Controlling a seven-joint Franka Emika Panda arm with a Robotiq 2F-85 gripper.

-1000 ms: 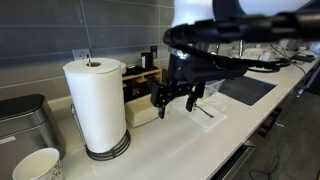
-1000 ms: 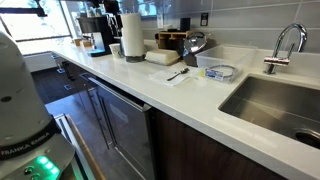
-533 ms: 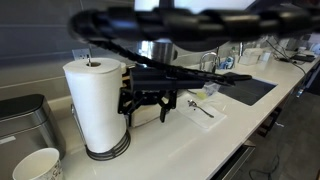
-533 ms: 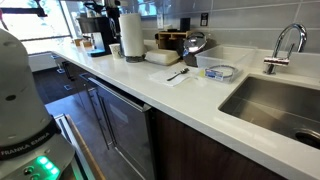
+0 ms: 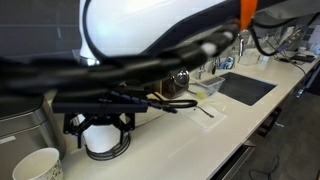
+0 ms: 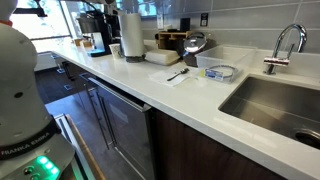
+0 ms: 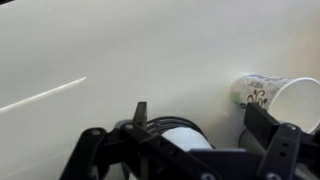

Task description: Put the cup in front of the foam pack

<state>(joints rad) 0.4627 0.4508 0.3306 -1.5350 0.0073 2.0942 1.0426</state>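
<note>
Next, my gripper will go to the cup's rim (image 5: pixel 58 154) (image 7: pixel 273 108) on the side facing the paper towel roll and close there.
The cup (image 5: pixel 36 164), white with bluish marks, stands at the counter's near left corner in an exterior view. It also shows at the right of the wrist view (image 7: pixel 272 99) and small beside the paper towel roll in an exterior view (image 6: pixel 117 49). The foam pack (image 6: pixel 162 57) lies flat next to the roll; the blurred arm hides it in the exterior view that shows the arm. My gripper (image 5: pixel 98 128) is open and empty, above the paper towel roll (image 5: pixel 105 148). In the wrist view the gripper (image 7: pixel 198 112) straddles the roll's top, apart from the cup.
A grey metal bin (image 5: pixel 24 120) stands behind the cup. A wooden box (image 6: pixel 170 38), a shiny pot (image 6: pixel 195 46), a spoon on a napkin (image 6: pixel 178 74) and a shallow container (image 6: pixel 218 71) lie towards the sink (image 6: pixel 270 100). A coffee machine (image 6: pixel 95 30) stands past the roll.
The arm has swung from beside the wooden box and foam pack across to above the paper towel roll, towards the cup. The gripper stays open. The objects have not moved.
</note>
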